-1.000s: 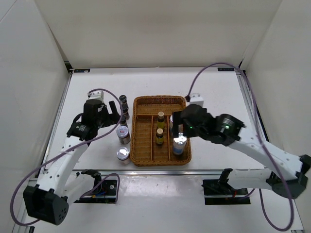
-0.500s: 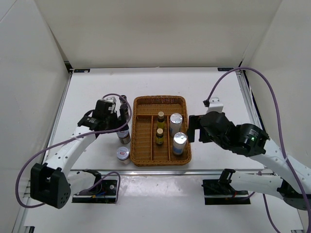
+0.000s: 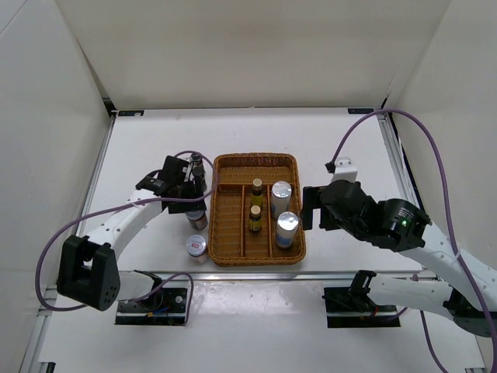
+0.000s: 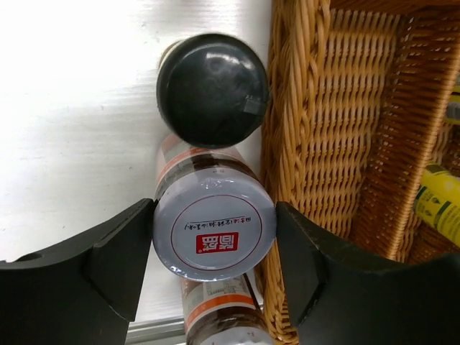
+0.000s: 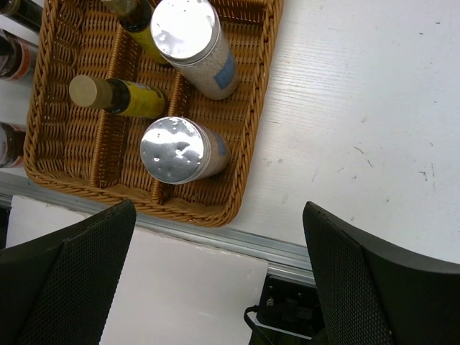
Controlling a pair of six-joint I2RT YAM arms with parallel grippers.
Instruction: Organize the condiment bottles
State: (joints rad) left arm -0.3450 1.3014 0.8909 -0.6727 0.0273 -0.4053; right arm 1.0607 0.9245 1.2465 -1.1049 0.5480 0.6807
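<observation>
Next, my left gripper releases the squat silver-lidded jar in the wicker tray's empty long compartment (image 3: 229,210) (image 4: 353,126) next to the amber bottles. The jar still stands beside the wicker tray.
My left gripper (image 4: 214,241) is shut on a squat silver-lidded jar (image 4: 214,228) that stands just left of the wicker tray; both fingers press the lid's sides. Beyond it stands a tall dark black-capped bottle (image 4: 212,90), and a second jar (image 4: 219,316) is nearer. From above, the left gripper (image 3: 194,203) covers only part of the held jar (image 3: 196,221), with the second jar (image 3: 196,245) and the dark bottle (image 3: 197,162) either side. Two white cylinders (image 3: 280,194) (image 3: 287,227) and two amber bottles (image 3: 257,186) (image 3: 254,217) stand in the tray. My right gripper (image 3: 311,210) hangs open right of the tray.
The brown wicker tray (image 3: 256,158) has lengthwise dividers; its left wall (image 4: 287,144) almost touches my left gripper's right finger. A metal rail (image 5: 237,241) runs along the table's near edge. White walls close in the table at back and sides.
My left gripper moved right toward the tray and closed on the jar. My right gripper drew back from over the tray to its right side, then stayed still.
</observation>
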